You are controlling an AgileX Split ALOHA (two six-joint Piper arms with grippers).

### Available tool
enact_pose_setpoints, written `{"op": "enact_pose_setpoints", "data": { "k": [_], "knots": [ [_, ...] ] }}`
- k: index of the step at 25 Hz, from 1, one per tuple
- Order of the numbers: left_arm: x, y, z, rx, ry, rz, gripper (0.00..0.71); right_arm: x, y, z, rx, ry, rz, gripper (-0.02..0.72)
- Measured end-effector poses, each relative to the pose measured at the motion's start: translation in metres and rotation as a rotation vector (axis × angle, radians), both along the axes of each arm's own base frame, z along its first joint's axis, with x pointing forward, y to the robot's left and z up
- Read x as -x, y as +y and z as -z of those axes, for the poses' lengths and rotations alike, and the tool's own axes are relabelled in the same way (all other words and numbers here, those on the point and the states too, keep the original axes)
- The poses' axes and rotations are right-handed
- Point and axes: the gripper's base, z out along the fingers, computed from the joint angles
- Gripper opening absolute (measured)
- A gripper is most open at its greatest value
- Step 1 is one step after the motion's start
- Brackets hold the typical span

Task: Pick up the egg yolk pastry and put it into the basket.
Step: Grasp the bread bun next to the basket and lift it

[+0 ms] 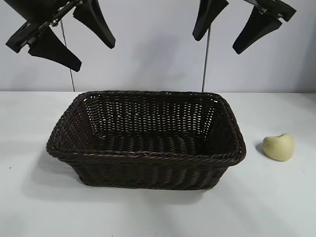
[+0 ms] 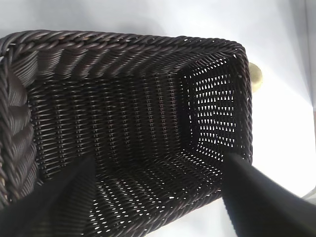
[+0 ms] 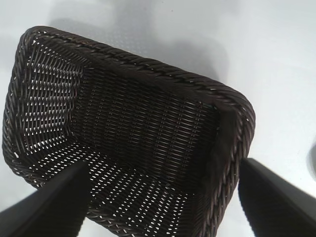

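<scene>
Next, I close my right gripper around the upper part (image 1: 278,140) of the egg yolk pastry beside the basket.
The dark brown wicker basket (image 1: 148,157) stands in the middle of the white table with nothing in it. The pale yellow egg yolk pastry (image 1: 279,146) lies on the table just to the right of the basket, apart from it. Both arms hang high above the basket's back edge. My left gripper (image 1: 92,55) is open over the back left corner, my right gripper (image 1: 217,43) open over the back right. In the left wrist view the open gripper (image 2: 159,160) frames the basket (image 2: 123,39), and a sliver of pastry (image 2: 255,78) shows past its far wall. The right wrist view shows the open gripper (image 3: 161,167) above the basket (image 3: 163,71).
A pale wall closes the back of the white table (image 1: 39,207). Two thin dark seams run up the wall behind the basket.
</scene>
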Motion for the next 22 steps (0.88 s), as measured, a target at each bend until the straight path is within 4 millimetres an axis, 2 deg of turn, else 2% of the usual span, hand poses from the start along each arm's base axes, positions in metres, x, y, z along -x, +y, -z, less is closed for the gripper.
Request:
{"op": "enact_pose_setpoints", "data": {
  "k": [22],
  "knots": [
    [-0.0003,0.0026,0.0018,-0.043,-0.015,0.015,0.519,0.0017,-0.0025,0.0015,0.034,0.017,-0.009,0.591]
  ]
}}
